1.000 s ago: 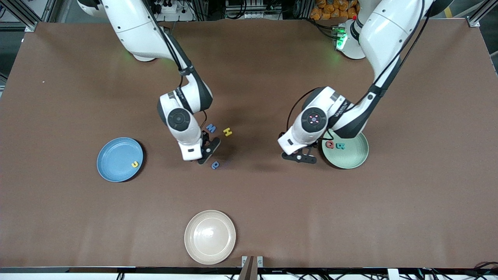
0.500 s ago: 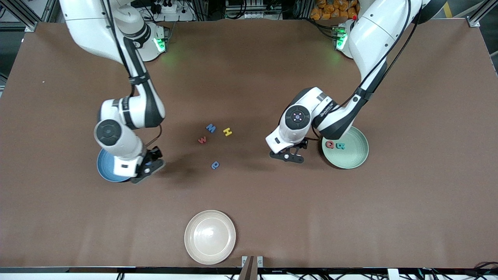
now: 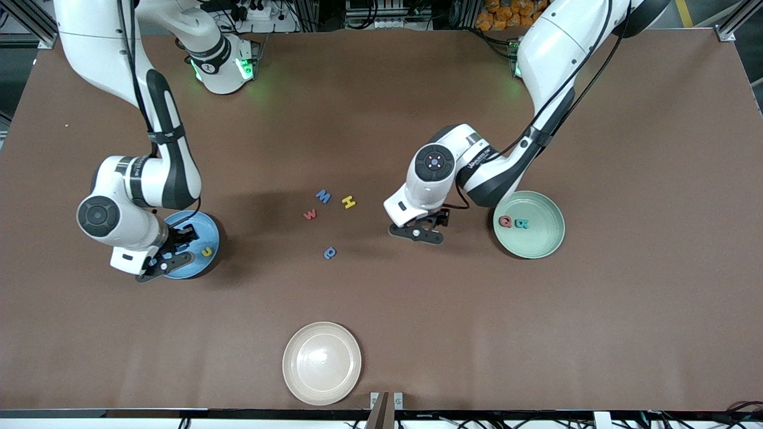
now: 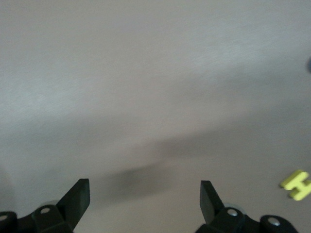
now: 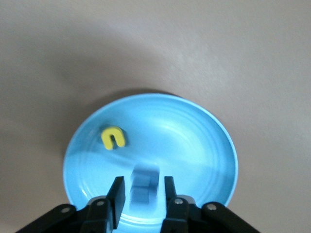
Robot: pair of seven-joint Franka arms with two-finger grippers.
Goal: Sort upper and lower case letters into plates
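Observation:
Next, my left gripper goes next to the yellow H beside the blue M and closes on the letter's long outer sides (image 3: 348, 201) (image 4: 297, 185).
My right gripper (image 3: 171, 247) hangs over the blue plate (image 3: 202, 229). Its jaws stand a little apart, and a blurred blue letter (image 5: 144, 187) sits loose between them with a gap on each side. A yellow letter (image 5: 112, 137) lies in the same plate (image 5: 194, 141). My left gripper (image 3: 426, 225) is open and empty over bare table between the mint green plate (image 3: 536, 238) and the loose letters. In the left wrist view the yellow H (image 4: 296, 184) shows at the edge. The green plate holds a red letter (image 3: 505, 221) and a teal letter (image 3: 522, 224).
On the middle of the table lie a blue M (image 3: 323, 196), the yellow H (image 3: 349, 202), a red w (image 3: 309, 214) and a small blue letter (image 3: 329, 253). A cream-white plate (image 3: 322, 363) sits near the table's front edge.
My right arm swung from the middle letters to over the blue plate, and its jaws have parted from the blue letter. My left gripper drifted from the green plate toward the middle letters.

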